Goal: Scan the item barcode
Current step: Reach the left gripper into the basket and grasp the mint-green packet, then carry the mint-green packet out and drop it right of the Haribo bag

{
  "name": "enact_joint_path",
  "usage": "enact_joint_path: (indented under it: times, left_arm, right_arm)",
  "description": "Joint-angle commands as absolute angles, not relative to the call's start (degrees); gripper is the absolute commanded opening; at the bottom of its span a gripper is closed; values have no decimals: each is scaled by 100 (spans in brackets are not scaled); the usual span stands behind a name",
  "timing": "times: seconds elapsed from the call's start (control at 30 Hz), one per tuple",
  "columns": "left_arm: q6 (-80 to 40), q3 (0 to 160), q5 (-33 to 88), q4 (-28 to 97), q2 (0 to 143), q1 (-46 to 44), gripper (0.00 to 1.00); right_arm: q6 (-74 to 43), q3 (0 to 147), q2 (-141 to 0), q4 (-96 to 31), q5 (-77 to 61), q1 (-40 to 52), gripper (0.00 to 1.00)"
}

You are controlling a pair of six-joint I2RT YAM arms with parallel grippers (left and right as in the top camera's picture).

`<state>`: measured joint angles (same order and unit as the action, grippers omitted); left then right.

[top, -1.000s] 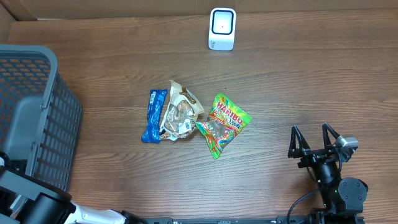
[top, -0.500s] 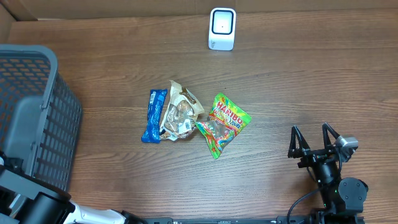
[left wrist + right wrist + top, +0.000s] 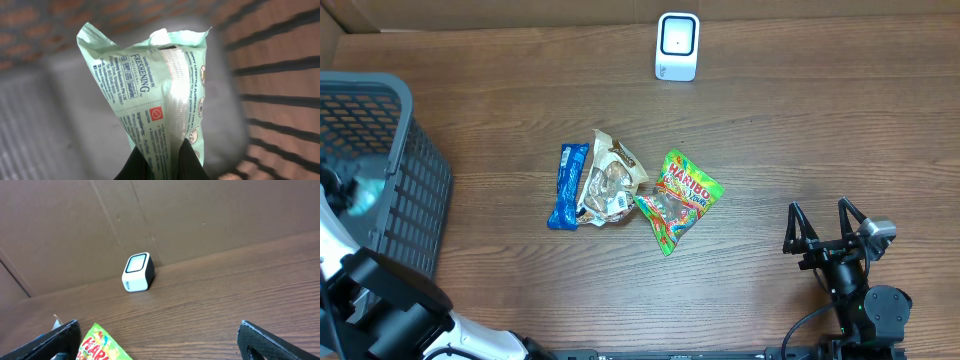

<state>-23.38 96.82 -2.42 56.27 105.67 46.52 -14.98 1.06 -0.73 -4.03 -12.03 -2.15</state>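
Observation:
The robot's left gripper will release the mint-green packet, now upright inside the dark mesh basket, on the table (image 3: 720, 234) next to the green Haribo bag, toward the right gripper.
My left gripper (image 3: 162, 150) is shut on the lower end of a mint-green packet (image 3: 150, 85) with small printed text and a ribbed seam. It holds the packet upright inside the dark mesh basket (image 3: 415, 200). From overhead the packet (image 3: 362, 193) shows as a blurred pale patch in the basket. No barcode shows on the side I see. The white scanner (image 3: 677, 46) stands at the table's far edge, also in the right wrist view (image 3: 138, 272). My right gripper (image 3: 827, 222) rests open at the near right with nothing between its fingers.
Three snacks lie mid-table: a blue bar (image 3: 567, 186), a clear cookie bag (image 3: 608, 182) and a green Haribo bag (image 3: 678, 198). The Haribo bag's corner (image 3: 102, 345) shows near my right gripper's left finger. A cardboard wall (image 3: 175, 215) backs the table.
My left gripper has shut on the mint-green packet, and the left arm has shifted up in the basket so the packet now shows from overhead. The right arm has not moved.

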Motion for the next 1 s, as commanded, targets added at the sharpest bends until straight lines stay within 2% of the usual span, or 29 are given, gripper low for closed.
enact_joint_path:
  times: [0.0, 0.3, 0.53, 0.77, 0.97]
  left_arm:
    - [-2228, 10556, 228, 5870, 10189, 4335, 4]
    - [-2226, 11063, 1525, 6003, 9065, 3291, 4]
    - [-2012, 11061, 2169, 6733, 8442, 1415, 4]
    - [-1601, 10449, 2357, 7054, 8980, -790, 4]
    - [-954, 10079, 2462, 7216, 10210, -1898, 4]
  right_arm:
    - [-1496, 49, -16, -370, -1210, -183, 100]
    - [-1494, 49, -16, -370, -1210, -183, 100]
    - [-1496, 49, -16, -370, -1212, -183, 100]
    - [-1496, 49, -16, -370, -1212, -183, 100]
    - [-1496, 49, -16, -370, -1212, -183, 100]
